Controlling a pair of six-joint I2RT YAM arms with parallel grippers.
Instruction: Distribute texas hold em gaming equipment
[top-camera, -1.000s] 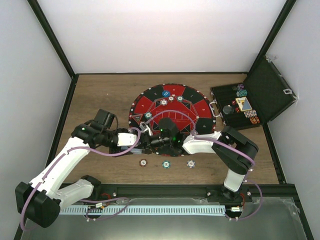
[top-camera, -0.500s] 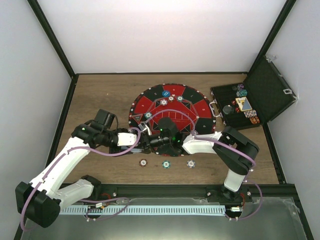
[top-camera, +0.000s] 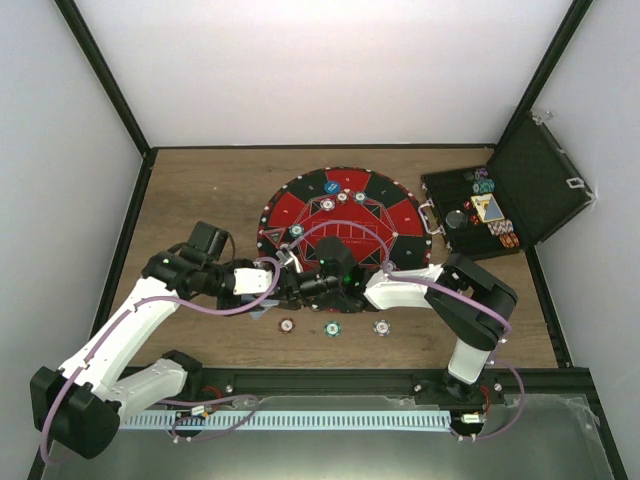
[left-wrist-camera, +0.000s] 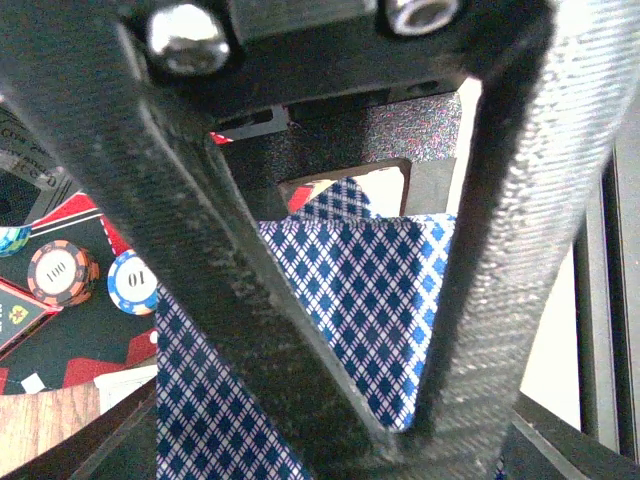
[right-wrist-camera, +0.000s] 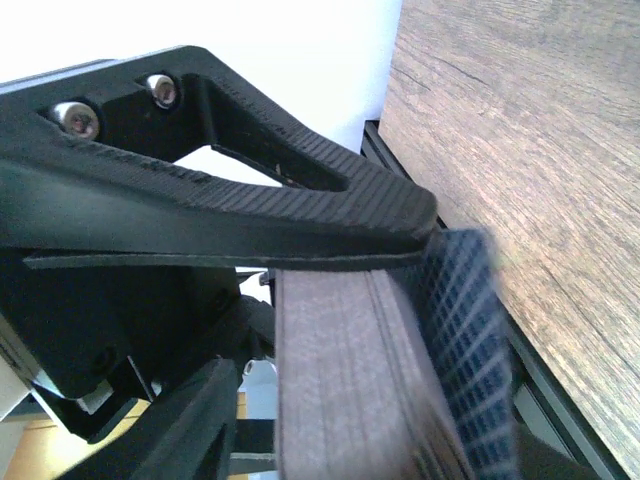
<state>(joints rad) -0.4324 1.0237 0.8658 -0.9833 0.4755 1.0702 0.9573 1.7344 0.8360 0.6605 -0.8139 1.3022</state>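
A blue-diamond card bends away from the deck in the robot's left gripper, so the right gripper needs to open, back away and take a card at the deck's near end (right-wrist-camera: 360, 435).
My two grippers meet over the near edge of the round red-and-black mat (top-camera: 335, 230). The left gripper is shut on a thick deck of playing cards (right-wrist-camera: 340, 390), seen edge-on in the right wrist view, with a blue-diamond back (right-wrist-camera: 465, 330) at its outer side. The left gripper (top-camera: 259, 293) is shut on the blue-diamond deck, with the right gripper's fingers at its top card (left-wrist-camera: 370, 300). On the wood in front of the mat lie three poker chips: red (top-camera: 287, 325), teal (top-camera: 332, 328) and white (top-camera: 381, 326). More chips (top-camera: 342, 198) lie on the mat's far side, and three (left-wrist-camera: 63, 272) show in the left wrist view.
An open black hinged case (top-camera: 480, 215) with chips and cards stands at the right rear, its lid raised against the right wall. Black frame posts and white walls enclose the table. A metal rail (top-camera: 330, 415) runs along the near edge by the arm bases.
The left arm has eased slightly left and toward the near edge with its deck. The right arm has stayed nearly still.
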